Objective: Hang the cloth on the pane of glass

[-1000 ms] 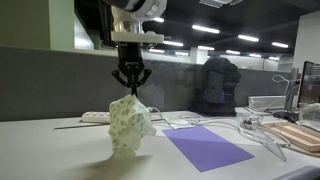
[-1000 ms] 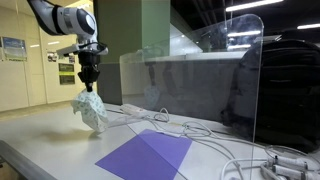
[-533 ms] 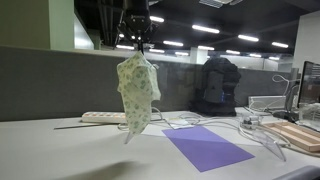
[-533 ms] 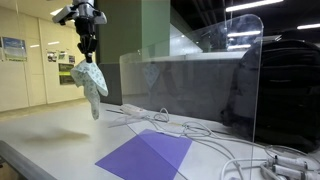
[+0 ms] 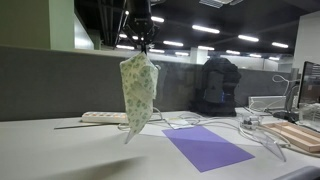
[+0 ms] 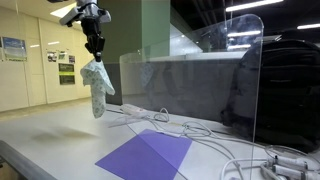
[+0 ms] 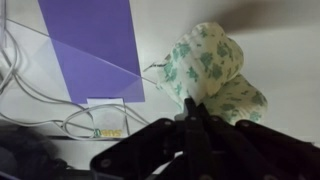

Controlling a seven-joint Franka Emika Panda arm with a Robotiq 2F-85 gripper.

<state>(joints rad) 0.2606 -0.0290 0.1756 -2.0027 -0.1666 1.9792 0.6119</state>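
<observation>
The cloth will be released from my gripper over the pane's top edge (image 5: 154,79), close to the end of the pane that is by the power strip.
The pale green speckled cloth (image 5: 138,88) hangs limp, pinched at its top by my gripper (image 5: 140,48), high above the table. In an exterior view it (image 6: 98,82) hangs under the gripper (image 6: 95,48), left of the pane's near edge. The pane of glass (image 6: 190,90) stands upright on the table, clear with faint edges. In the wrist view the shut fingers (image 7: 192,108) grip the cloth (image 7: 210,72), which bunches below them.
A flat purple sheet (image 5: 207,147) lies on the table, also in an exterior view (image 6: 146,155) and the wrist view (image 7: 92,45). White cables (image 6: 215,135) trail across the table. A power strip (image 5: 95,117) lies at the back. A wooden tray (image 5: 300,135) is at right.
The gripper lifted the cloth off the table to high above it, then shifted slightly toward the pane. The cloth now hangs stretched instead of bunched.
</observation>
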